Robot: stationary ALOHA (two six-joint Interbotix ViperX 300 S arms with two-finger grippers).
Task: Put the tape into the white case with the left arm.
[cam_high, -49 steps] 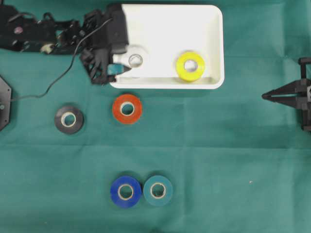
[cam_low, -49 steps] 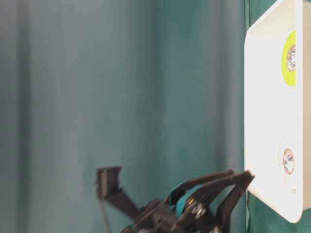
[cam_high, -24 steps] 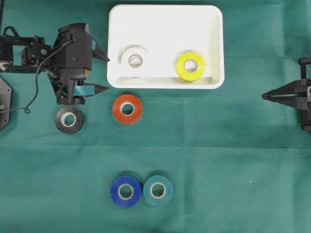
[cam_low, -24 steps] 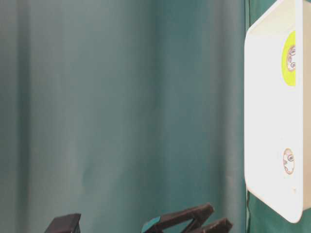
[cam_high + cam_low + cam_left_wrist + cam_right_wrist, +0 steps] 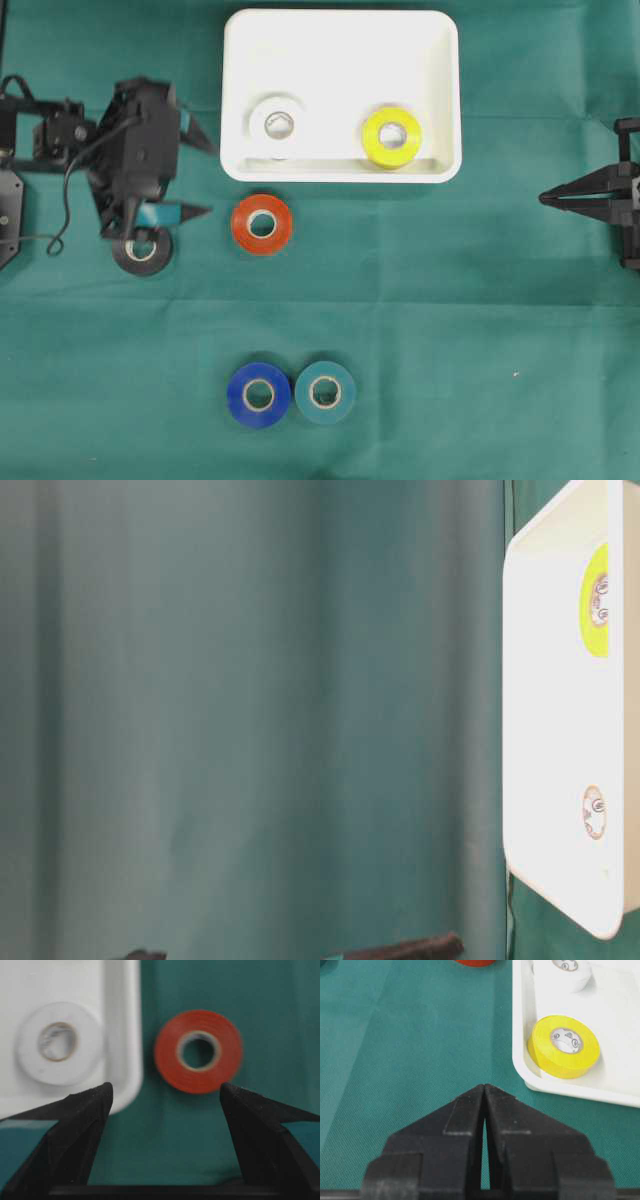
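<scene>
Next, my left gripper moves to the blue tape next to the teal tape and closes on its side (image 5: 263, 372) nearest the red tape.
The white case (image 5: 440, 60) stands at the back centre with a white tape (image 5: 277, 123) and a yellow tape (image 5: 391, 137) lying in it. My left gripper (image 5: 212, 181) hovers open and empty to the left of the case, pointing right, its body above the black tape (image 5: 143, 255). In the left wrist view the wide-apart fingers (image 5: 85, 1110) frame bare cloth, with the red tape (image 5: 198, 1051) ahead and the case's corner (image 5: 125, 1035) ahead on the left. The red tape (image 5: 262, 224) lies just in front of the case. My right gripper (image 5: 545, 198) rests shut at the right edge.
A blue tape (image 5: 258, 394) and a teal tape (image 5: 325, 391) lie side by side near the front. Green cloth covers the table. The left arm's cable (image 5: 60, 215) loops at the far left. The table-level view shows the case (image 5: 550, 680) from the side.
My left gripper pulled out of the case, leaving the white tape inside, and swung left and forward over the black tape. It stayed open. The right gripper has not moved.
</scene>
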